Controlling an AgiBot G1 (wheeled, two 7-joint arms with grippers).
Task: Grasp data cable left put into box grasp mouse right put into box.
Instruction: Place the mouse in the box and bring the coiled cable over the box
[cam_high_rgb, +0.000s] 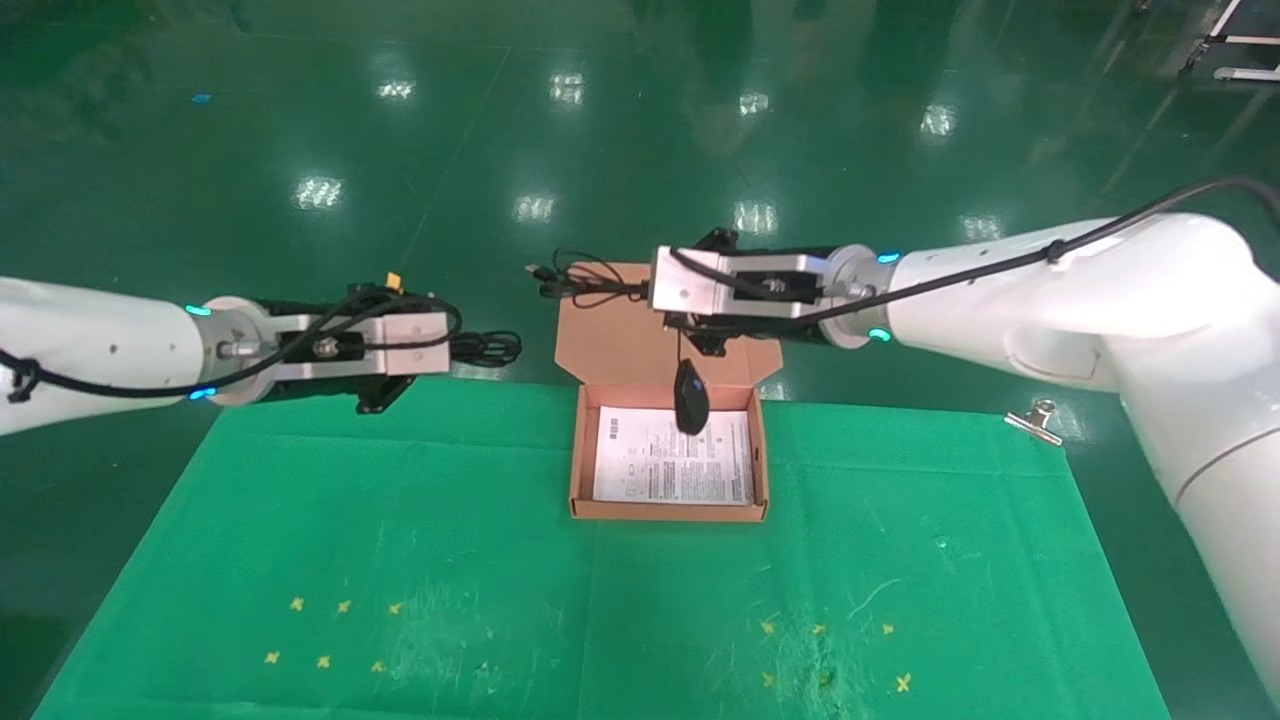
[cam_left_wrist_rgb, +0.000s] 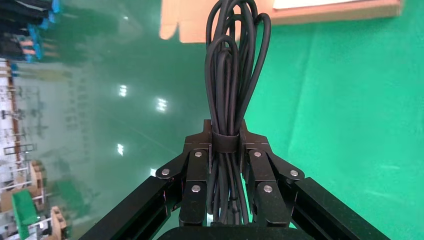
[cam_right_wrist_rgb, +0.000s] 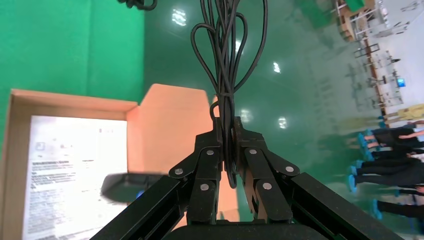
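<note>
I need to let go of the mouse with my right gripper, and it will then rest in the box's near corner on my left gripper's side (cam_high_rgb: 629, 481) (cam_right_wrist_rgb: 48, 149).
My left gripper (cam_high_rgb: 455, 348) hangs beyond the green cloth's far left edge, shut on the data cable (cam_high_rgb: 490, 348), a black bundle of long loops (cam_left_wrist_rgb: 232, 75) held by a band between the fingers (cam_left_wrist_rgb: 197, 165). My right gripper (cam_high_rgb: 645, 292) is over the box's raised lid (cam_high_rgb: 610, 340), shut on the mouse's thin cord (cam_right_wrist_rgb: 225, 50). The black mouse (cam_high_rgb: 691, 397) dangles from that cord over the far end of the open cardboard box (cam_high_rgb: 575, 470), just above its white printed sheet. In the right wrist view the mouse (cam_right_wrist_rgb: 127, 186) shows blurred above the box (cam_right_wrist_rgb: 75, 102).
A green cloth (cam_high_rgb: 400, 540) covers the table, with small yellow crosses (cam_high_rgb: 343, 606) near its front. A silver binder clip (cam_high_rgb: 1035, 420) grips the cloth's far right edge. Shiny green floor (cam_high_rgb: 300, 150) lies beyond the table.
</note>
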